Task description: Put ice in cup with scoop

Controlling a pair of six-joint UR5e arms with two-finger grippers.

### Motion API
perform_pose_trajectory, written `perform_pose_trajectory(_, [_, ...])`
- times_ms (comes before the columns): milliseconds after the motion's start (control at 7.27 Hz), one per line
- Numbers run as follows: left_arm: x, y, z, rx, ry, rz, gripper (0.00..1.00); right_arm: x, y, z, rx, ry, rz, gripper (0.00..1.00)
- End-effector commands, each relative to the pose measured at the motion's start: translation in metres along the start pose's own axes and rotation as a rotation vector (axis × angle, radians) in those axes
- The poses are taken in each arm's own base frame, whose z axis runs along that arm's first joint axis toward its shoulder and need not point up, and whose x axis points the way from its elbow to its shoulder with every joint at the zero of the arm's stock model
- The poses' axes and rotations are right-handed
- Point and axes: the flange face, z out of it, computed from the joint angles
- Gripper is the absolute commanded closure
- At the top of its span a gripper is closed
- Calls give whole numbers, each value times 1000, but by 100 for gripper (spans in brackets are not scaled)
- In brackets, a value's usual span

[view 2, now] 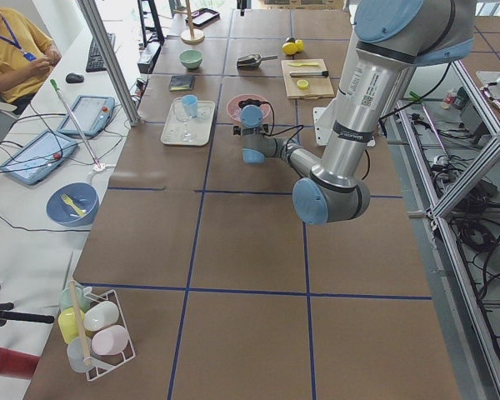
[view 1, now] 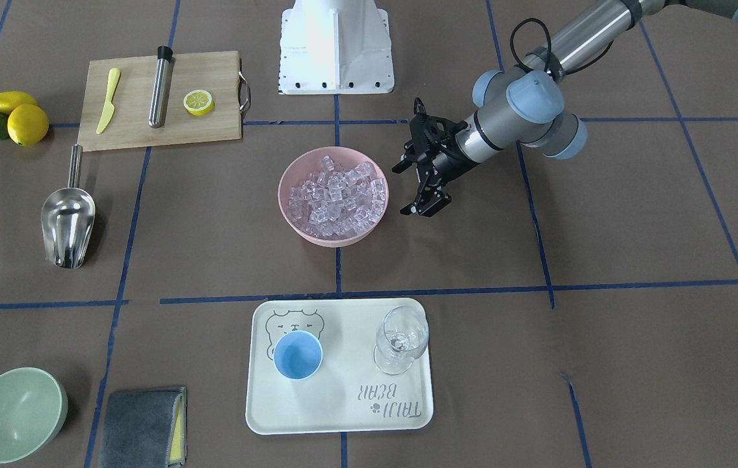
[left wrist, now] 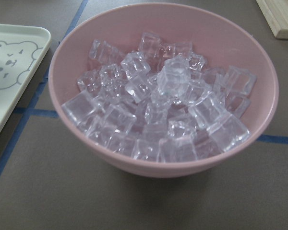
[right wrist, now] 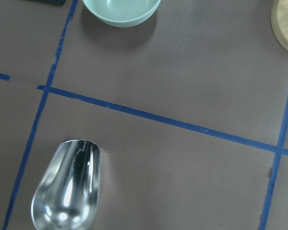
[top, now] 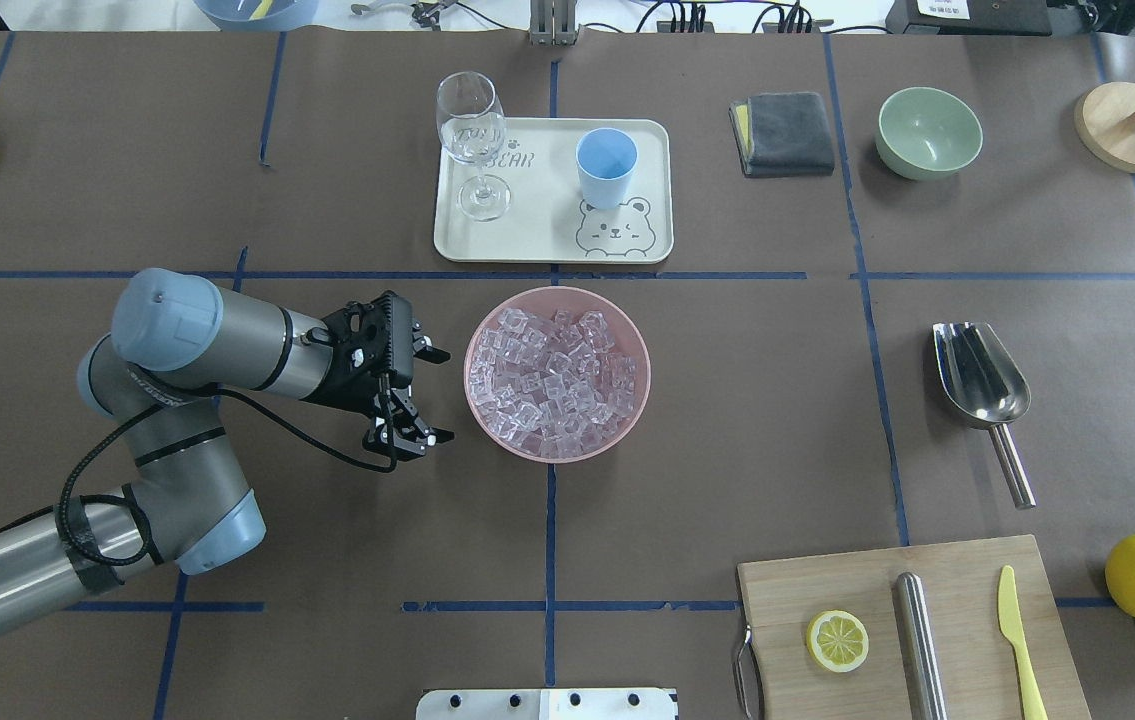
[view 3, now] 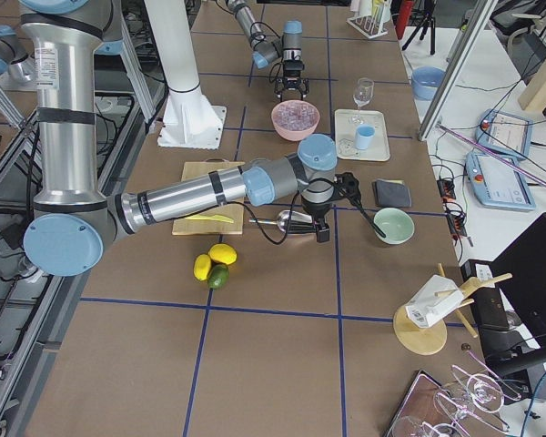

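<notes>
My right gripper is to go to the steel scoop next, and there it should close on its handle's end (view 1: 76, 155), the end that is beside the cutting board.
The ice (view 1: 337, 194) is a heap of small clear cubes in a pink bowl (top: 473, 400) at the table's middle; it fills the left wrist view (left wrist: 168, 110). My left gripper (top: 417, 395) is open and empty, just beside the bowl, apart from it. The light-blue cup (top: 606, 165) stands upright on a cream tray (top: 547, 230). The steel scoop (top: 979, 375) lies on the table, also in the right wrist view (right wrist: 69, 191). My right gripper (view 3: 317, 224) hovers off to the side of the scoop; it is open.
A clear wine glass (top: 472, 130) stands on the tray beside the cup. A pale-green bowl (top: 929, 130) and a grey cloth (top: 782, 130) lie beyond the scoop. A cutting board (top: 967, 560) holds a lemon half, steel cylinder and yellow knife.
</notes>
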Motion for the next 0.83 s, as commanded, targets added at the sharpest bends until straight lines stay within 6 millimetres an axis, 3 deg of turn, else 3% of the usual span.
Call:
perform_pose_trajectory(0, [6, -1, 10, 7, 4, 5, 0, -60, 3, 6, -3, 1, 69, 0])
perform_pose_trajectory(138, [5, -2, 9, 10, 2, 6, 0, -103, 8, 14, -5, 8, 120, 0])
perform_pose_trajectory(275, [5, -2, 9, 10, 1, 6, 0, -133, 15, 19, -5, -1, 160, 0])
perform_pose_trajectory(688, [5, -3, 8, 15, 1, 9, 0, -136, 86, 78, 2, 0, 205, 1])
